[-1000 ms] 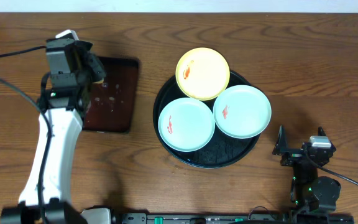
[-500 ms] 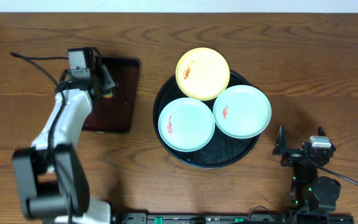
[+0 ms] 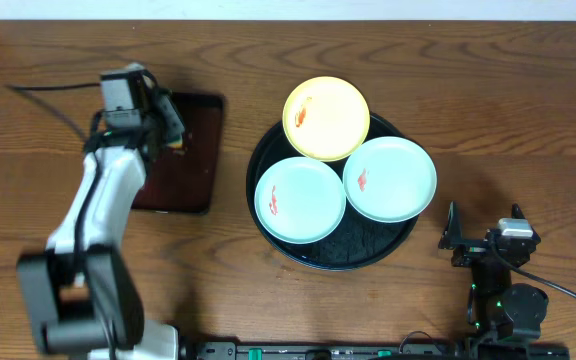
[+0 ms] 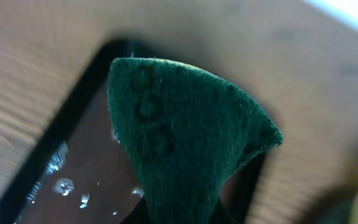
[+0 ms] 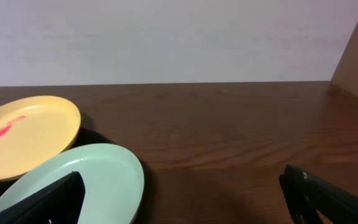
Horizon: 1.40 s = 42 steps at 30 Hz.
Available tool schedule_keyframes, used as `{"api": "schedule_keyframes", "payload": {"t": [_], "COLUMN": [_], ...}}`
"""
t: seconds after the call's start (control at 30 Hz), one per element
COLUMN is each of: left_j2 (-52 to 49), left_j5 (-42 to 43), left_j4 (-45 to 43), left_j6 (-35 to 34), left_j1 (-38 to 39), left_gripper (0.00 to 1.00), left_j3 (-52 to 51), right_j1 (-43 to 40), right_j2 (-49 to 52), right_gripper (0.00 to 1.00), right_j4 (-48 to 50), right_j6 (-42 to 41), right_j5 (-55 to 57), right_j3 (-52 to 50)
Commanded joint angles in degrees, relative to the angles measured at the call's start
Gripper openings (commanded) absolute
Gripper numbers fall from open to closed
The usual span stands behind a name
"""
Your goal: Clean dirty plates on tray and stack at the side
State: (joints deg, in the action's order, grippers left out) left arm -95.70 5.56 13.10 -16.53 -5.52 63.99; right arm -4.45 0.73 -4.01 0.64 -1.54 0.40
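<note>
The robot's left gripper should set the dark green sponge, now over the brown tray's upper part, down on the mint plate (image 3: pixel 309 214) nearest the brown tray.
Three dirty plates lie on the round black tray (image 3: pixel 354 262): a pale yellow plate (image 3: pixel 326 118) at the back, overlapping the rim, and two mint plates (image 3: pixel 300 198) (image 3: pixel 389 179) in front, each with a red smear. My left gripper (image 3: pixel 173 130) hangs over the brown tray's upper left part, well left of the plates, shut on a dark green scouring pad (image 4: pixel 179 137). My right gripper (image 3: pixel 483 228) rests open near the table's front right, to the right of the tray. From there it looks out at the yellow plate (image 5: pixel 27 134) and a mint plate (image 5: pixel 98 180).
A rectangular dark brown tray (image 3: pixel 183 170) lies left of the black tray, with water drops (image 4: pixel 61 185) on its surface. A black cable (image 3: pixel 48 92) trails across the table at the far left. Bare wood (image 5: pixel 229 137) lies right of the plates.
My left arm has lowered the gripper and pad over the brown tray's top. The right arm and the plates have not moved.
</note>
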Motion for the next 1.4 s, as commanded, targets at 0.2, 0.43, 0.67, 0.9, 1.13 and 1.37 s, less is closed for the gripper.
{"api": "schedule_keyframes", "payload": {"t": [0.2, 0.43, 0.67, 0.9, 1.13, 1.37], "left_j2": [6.7, 16.2, -0.3, 11.5, 29.0, 25.2], "left_j5": [-1.7, -3.1, -5.0, 8.9, 14.1, 12.2], "left_j4": [-0.2, 0.7, -1.2, -0.8, 1.8, 4.7], "left_j6": [-0.3, -1.2, -1.1, -2.6, -18.5, -18.5], "left_j1": [-0.1, -0.1, -0.3, -0.1, 8.2, 23.0], "left_gripper": [0.07, 0.07, 0.08, 0.07, 0.07, 0.08], "left_j3": [-0.6, -1.3, -4.0, -3.1, -3.2, -4.0], "right_j1": [-0.6, -0.6, -0.6, -0.6, -0.6, -0.6], "right_j2": [-0.1, -0.1, -0.1, -0.1, -0.1, -0.1], "right_gripper": [0.99, 0.99, 0.99, 0.99, 0.99, 0.99], "right_j4": [-0.2, -0.2, -0.2, -0.2, -0.2, -0.2], "right_j6": [0.1, 0.1, 0.1, 0.1, 0.1, 0.1], "right_j5": [0.0, 0.0, 0.0, 0.0, 0.0, 0.0], "right_j3": [-0.1, -0.1, -0.1, -0.1, -0.1, -0.1]}}
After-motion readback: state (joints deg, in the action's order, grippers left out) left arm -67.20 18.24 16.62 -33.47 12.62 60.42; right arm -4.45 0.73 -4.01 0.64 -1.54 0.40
